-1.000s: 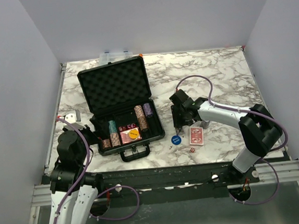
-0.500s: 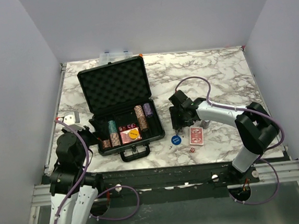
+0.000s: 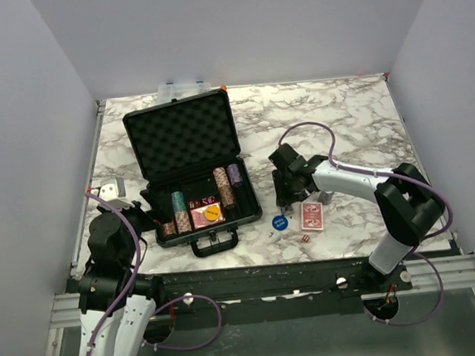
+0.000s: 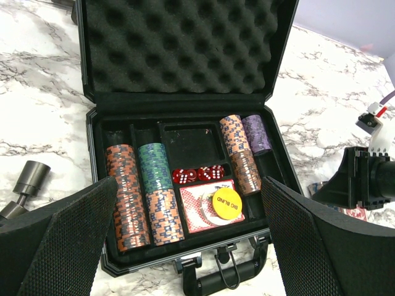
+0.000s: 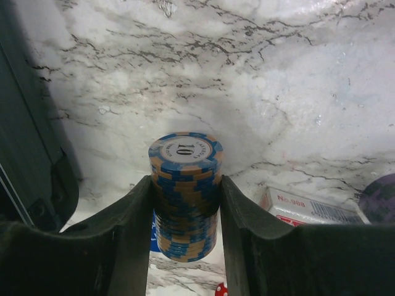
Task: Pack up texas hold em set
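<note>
My right gripper is holding the blue-and-tan chip stack above the table beside the case, and I will let go of it in the briefcase [image 3: 242, 198] in front of the purple chips.
The black briefcase [image 3: 191, 169] lies open, foam lid up, and shows in the left wrist view [image 4: 185, 80]. It holds several chip stacks [image 4: 145, 200], red dice [image 4: 197, 174] and a red-backed deck [image 4: 200, 206] with a yellow "BIG BLIND" button on it. My left gripper [image 4: 185, 246] is open and empty, at the left side of the case. My right gripper [image 3: 283, 199] is shut on a blue-and-tan chip stack [image 5: 185, 191] and holds it above the table, right of the case. A blue button [image 3: 280, 222], a second deck [image 3: 311, 216] and tiny red dice [image 3: 305, 238] lie on the marble.
A clear plastic box [image 3: 184, 88] stands behind the case lid. A grey metal tool [image 4: 28, 179] lies left of the case. A purple chip stack [image 3: 326, 196] sits by the right arm. The case's side wall [image 5: 31, 154] is close on the right gripper's left.
The left arm's wrist has shifted slightly beside the case. The right gripper stays in about the same place with the chip stack in it.
</note>
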You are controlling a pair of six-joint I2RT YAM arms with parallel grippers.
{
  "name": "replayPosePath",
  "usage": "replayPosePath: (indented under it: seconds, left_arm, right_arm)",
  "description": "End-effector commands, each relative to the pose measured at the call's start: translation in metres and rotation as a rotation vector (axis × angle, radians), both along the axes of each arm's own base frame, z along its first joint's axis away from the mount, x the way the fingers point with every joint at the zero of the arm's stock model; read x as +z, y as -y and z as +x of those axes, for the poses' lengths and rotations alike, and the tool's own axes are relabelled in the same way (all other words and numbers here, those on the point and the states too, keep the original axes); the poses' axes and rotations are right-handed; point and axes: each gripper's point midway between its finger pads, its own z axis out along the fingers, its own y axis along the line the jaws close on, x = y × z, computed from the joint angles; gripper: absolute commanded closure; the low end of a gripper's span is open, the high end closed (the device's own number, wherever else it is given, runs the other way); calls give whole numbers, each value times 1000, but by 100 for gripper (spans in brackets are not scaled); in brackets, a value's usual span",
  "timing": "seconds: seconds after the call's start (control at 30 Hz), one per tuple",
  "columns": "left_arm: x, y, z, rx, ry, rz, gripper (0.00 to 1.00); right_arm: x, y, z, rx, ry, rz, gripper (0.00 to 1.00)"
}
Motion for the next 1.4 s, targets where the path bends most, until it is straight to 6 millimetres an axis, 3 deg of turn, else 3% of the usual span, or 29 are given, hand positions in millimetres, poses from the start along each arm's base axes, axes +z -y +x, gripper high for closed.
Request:
replayPosePath:
  seconds: [0.0,0.37,0.6,0.93,1.37]
  left_arm:
    - [-4,-1,-1,5,-4,4,2]
    - [-3,-1,-2,0,1,12,2]
    - [-3,-1,-3,-2,-1,16,2]
    - [-4,-2,-3,3,-4,19,2]
    - [-5,-2,-3,0,-9,19,2]
  right_arm:
    - [33,-5,3,32,40,27,86]
    - [129,-42,26,100,176,174,89]
    - [161,-82,30,172,214,257,89]
    - [143,-114,36,199,197,264,89]
    - [104,-132,38,205,149,243,89]
